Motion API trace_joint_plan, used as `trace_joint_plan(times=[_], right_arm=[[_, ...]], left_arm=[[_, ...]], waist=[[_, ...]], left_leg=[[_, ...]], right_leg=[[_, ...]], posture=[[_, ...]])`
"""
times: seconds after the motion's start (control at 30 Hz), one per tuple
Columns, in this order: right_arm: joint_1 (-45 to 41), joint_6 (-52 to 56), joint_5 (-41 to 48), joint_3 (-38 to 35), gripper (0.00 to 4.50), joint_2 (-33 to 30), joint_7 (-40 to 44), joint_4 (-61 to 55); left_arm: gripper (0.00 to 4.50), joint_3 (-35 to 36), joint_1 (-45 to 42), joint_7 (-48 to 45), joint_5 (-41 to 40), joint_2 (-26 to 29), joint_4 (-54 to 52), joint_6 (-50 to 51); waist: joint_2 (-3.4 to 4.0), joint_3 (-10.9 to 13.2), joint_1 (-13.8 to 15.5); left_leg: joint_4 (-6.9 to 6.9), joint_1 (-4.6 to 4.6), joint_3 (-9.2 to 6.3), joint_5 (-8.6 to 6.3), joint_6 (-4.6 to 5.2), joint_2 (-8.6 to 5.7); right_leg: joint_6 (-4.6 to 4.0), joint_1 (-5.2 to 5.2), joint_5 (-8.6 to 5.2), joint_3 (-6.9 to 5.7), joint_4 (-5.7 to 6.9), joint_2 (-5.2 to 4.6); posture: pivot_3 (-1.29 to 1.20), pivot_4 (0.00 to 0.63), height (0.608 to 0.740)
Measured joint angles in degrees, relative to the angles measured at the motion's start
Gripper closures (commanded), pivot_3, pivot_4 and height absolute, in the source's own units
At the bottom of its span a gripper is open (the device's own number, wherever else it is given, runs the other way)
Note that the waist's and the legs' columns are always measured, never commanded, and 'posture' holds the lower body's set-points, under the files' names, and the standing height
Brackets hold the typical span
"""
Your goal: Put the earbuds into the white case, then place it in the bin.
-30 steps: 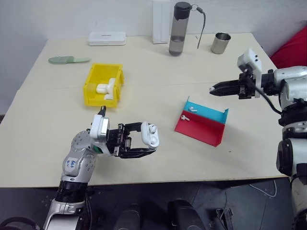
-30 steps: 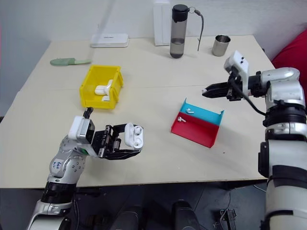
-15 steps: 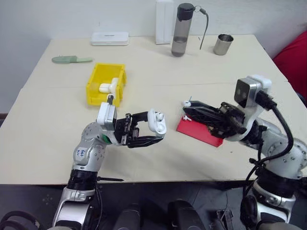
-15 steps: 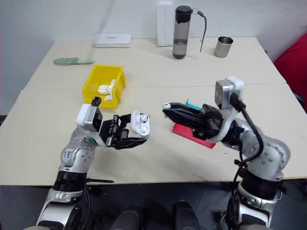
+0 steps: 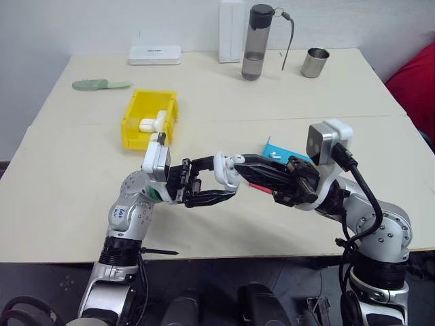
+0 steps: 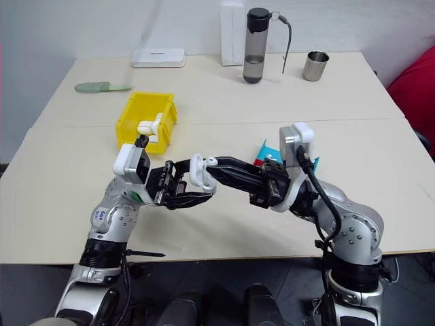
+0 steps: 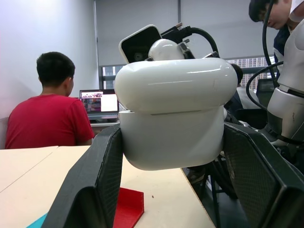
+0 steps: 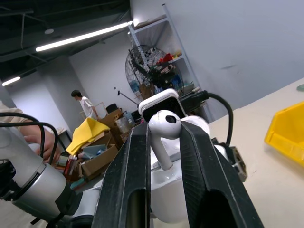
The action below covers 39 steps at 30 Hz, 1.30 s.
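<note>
My left gripper holds the white case. Next, my right gripper lets go of the earbud in the open top of the white case (image 5: 230, 163) (image 8: 165, 172).
My left gripper (image 5: 224, 179) is shut on the white case (image 5: 223, 170), holding it up over the table's near middle; in the left wrist view the case (image 7: 173, 118) sits between both fingers (image 7: 95, 185). My right gripper (image 5: 239, 161) reaches in from the right, shut on one of the earbuds (image 8: 164, 126). That earbud is right at the top of the case (image 8: 166, 194), stem pointing down toward it. Another earbud (image 5: 274, 155) lies on the blue part of the stepped tray. The yellow bin (image 5: 136, 134) stands to the far left with white items inside.
The red and blue tray (image 5: 272, 145) lies partly behind my right gripper. Along the far edge stand a flat white box (image 5: 155, 55), a tall white box (image 5: 229, 30), a dark bottle (image 5: 255, 42) and a metal cup (image 5: 313, 62). A green object (image 5: 98, 84) lies far left. A person in red (image 7: 50, 109) sits beyond the table.
My right gripper swung in from the far right, past the tray, and now meets the case with its earbud. The left gripper and the case moved a little to the right and away from the near edge. The camera view shifted slightly.
</note>
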Motion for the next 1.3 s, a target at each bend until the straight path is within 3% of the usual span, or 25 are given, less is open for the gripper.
trace_joint_plan(times=[0.7, 1.3], right_arm=[[2.7, -7.6, -3.2, 5.5, 3.95, -6.0, 2.7, 0.0], [3.3, -11.4, -8.6, 8.2, 3.95, -7.2, 0.8, -0.3]], left_arm=[[1.75, -0.5, 0.0, 0.4, 1.8, -0.2, 0.4, 0.1], [1.75, -0.6, 0.0, 1.9, 4.0, -0.5, 2.3, 0.0]], waist=[[0.0, 0.0, 0.1], [-0.01, 0.0, 0.1]], left_leg=[[-0.01, 0.01, -0.01, 0.0, 0.0, 0.01], [-0.01, 0.01, -0.01, 0.0, 0.0, 0.01]], right_leg=[[0.0, 0.06, 0.0, -0.01, -0.09, 0.01], [0.0, 0.07, 0.0, -0.02, -0.1, 0.01]], posture=[[0.0, 0.15, 0.74], [0.0, 0.15, 0.74]])
